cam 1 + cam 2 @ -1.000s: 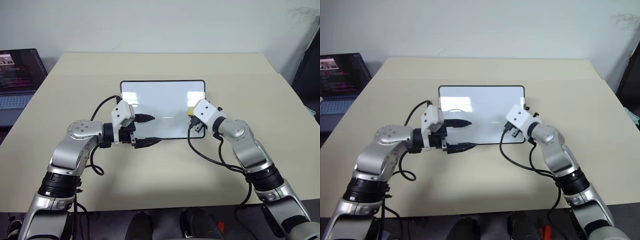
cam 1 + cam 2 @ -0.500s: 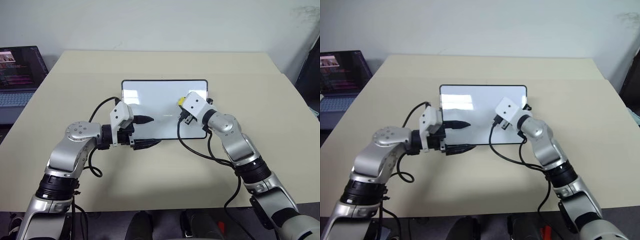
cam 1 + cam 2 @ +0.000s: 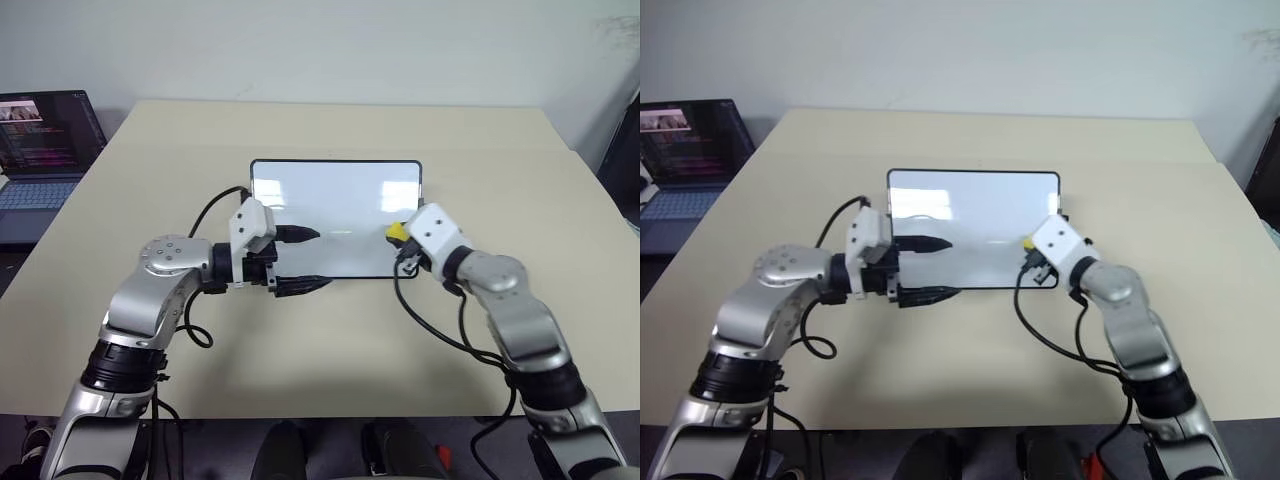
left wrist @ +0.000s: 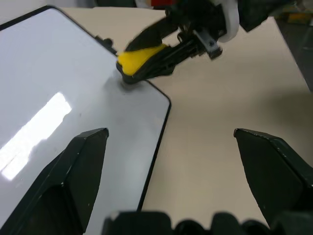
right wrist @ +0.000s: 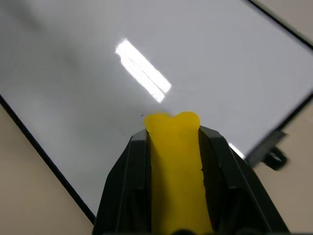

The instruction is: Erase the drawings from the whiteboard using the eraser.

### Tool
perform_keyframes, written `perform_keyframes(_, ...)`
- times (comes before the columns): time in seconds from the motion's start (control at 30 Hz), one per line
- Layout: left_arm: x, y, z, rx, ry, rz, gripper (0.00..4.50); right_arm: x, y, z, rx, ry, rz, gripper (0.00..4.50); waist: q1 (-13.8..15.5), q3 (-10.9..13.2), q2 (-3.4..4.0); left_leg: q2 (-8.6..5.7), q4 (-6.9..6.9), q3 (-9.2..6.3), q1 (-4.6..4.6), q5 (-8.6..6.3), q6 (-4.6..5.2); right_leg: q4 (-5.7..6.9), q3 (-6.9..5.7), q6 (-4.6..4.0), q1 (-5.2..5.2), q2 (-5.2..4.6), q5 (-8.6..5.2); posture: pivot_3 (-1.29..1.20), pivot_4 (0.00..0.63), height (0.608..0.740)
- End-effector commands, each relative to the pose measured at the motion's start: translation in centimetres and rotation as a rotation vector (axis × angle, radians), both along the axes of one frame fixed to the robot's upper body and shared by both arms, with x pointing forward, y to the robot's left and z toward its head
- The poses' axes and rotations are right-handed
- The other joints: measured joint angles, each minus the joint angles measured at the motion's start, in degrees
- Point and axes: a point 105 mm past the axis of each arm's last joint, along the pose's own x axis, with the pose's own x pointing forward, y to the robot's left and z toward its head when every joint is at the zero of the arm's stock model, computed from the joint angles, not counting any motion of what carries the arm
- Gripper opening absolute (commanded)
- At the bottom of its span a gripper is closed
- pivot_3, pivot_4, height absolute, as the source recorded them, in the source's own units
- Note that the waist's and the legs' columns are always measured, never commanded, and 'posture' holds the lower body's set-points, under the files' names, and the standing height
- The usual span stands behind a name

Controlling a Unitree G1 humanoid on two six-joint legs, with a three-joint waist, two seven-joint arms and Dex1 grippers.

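Note:
Next, I release the yellow eraser, which is now lifted off the whiteboard, from my right gripper on the beige table [image 3: 480, 272] beyond the whiteboard corner closest to it.
The whiteboard [image 3: 335, 205] is propped at a slant on a stand in the middle of the table, its white face glossy; no drawings are in view on it. My right gripper [image 3: 400, 238] is shut on the yellow eraser [image 3: 397, 232], which is lifted off the board near its near right corner. The left wrist view shows the eraser [image 4: 139, 58] held above the board [image 4: 58, 98] just inside the black frame. In the right wrist view the eraser [image 5: 175, 156] sits between the two black fingers [image 5: 124, 181]. My left gripper [image 3: 306, 261] stands open over the board's near left edge, holding nothing.
A laptop [image 3: 40, 150] with a lit screen stands off the table's far left. Black cables [image 3: 430, 320] loop from both wrists onto the beige table [image 3: 330, 350]. A small black knob [image 5: 274, 156] sticks out from the board's right side.
My right gripper swept the eraser left across the board, then back right and nearer, to the near right corner. The left gripper kept its place.

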Motion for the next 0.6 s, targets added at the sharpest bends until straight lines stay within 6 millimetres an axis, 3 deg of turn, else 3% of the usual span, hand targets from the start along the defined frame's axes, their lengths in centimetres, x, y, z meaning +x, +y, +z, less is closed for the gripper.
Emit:
perform_keyframes(0.03,-1.2,-1.4,0.4,0.013,-0.073,-0.079,4.5,-2.2,-3.1,0.7,0.091,-0.009,-0.131,0.99,0.1,0.0,0.0,0.02,-0.04,-0.02,-0.04,0.0,0.0,-0.08,-0.01,0.0,0.0,-0.01,0.0,0.0,0.15,0.74)
perform_keyframes(0.17,-1.0,-2.3,-0.5,0.045,-0.121,-0.095,4.5,-3.8,-6.4,-2.1,0.117,0.065,-0.306,0.99,0.1,0.0,0.0,0.01,-0.06,-0.01,-0.07,-0.02,-0.01,-0.21,0.01,0.0,0.01,-0.03,0.0,0.0,0.15,0.74)
perform_keyframes(0.3,-1.5,-3.9,-0.6,0.021,-0.121,-0.179,4.5,-3.6,-7.8,-3.9,0.174,0.093,-0.422,0.99,-0.3,0.0,0.0,-0.06,-0.01,0.12,0.03,-0.01,-0.01,-0.13,0.12,0.14,0.04,-0.02,-0.06,0.0,0.15,0.74)
perform_keyframes(0.6,-0.8,-6.0,-0.4,0.004,-0.154,-0.229,4.5,-0.9,-9.8,-4.4,0.298,0.072,-0.545,0.99,-0.3,0.0,0.01,-0.11,0.03,0.16,0.15,0.0,0.0,0.12,0.17,0.2,0.04,0.11,-0.09,0.0,0.15,0.74)
